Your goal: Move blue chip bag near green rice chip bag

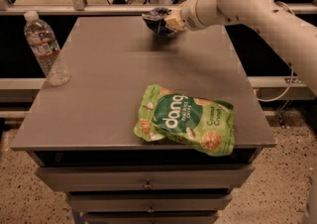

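Note:
The robot's gripper will release the blue chip bag on the table (180, 74) just behind the green rice chip bag.
The green rice chip bag (185, 119) lies flat near the front edge of the grey table (109, 79), right of its middle. The blue chip bag (156, 20), small, dark and glossy, is held in my gripper (167, 22) above the far part of the table. The gripper comes in from the right on the white arm (247, 0) and is shut on the bag's right side. Part of the bag is hidden by the gripper.
A clear plastic water bottle (47, 49) stands upright at the table's left edge. The table has drawers (148, 183) below its front edge. A rail and chair legs run behind the table's far edge. A cable hangs at the right.

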`<action>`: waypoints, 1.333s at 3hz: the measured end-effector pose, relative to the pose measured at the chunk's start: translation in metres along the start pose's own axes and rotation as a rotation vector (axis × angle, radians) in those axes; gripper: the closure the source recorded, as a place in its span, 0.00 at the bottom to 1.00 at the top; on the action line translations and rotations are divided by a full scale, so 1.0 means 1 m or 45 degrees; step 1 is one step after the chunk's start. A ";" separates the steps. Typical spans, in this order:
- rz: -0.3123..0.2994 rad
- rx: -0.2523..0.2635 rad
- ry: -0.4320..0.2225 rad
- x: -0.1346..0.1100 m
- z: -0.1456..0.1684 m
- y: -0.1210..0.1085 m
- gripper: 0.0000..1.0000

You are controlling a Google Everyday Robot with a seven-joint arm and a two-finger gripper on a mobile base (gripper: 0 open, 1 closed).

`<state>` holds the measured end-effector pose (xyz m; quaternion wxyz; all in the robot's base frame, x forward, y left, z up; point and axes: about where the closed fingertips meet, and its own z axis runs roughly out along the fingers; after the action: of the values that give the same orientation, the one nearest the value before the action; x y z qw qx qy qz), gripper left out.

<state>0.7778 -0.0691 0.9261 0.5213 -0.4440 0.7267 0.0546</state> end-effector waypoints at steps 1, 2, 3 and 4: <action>-0.026 -0.088 0.051 0.003 -0.040 0.025 1.00; -0.038 -0.208 0.090 0.007 -0.079 0.054 1.00; -0.111 -0.435 0.122 0.010 -0.145 0.092 1.00; -0.153 -0.560 0.150 0.016 -0.171 0.110 1.00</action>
<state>0.5784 -0.1051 0.9482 0.3710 -0.5917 0.6989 0.1543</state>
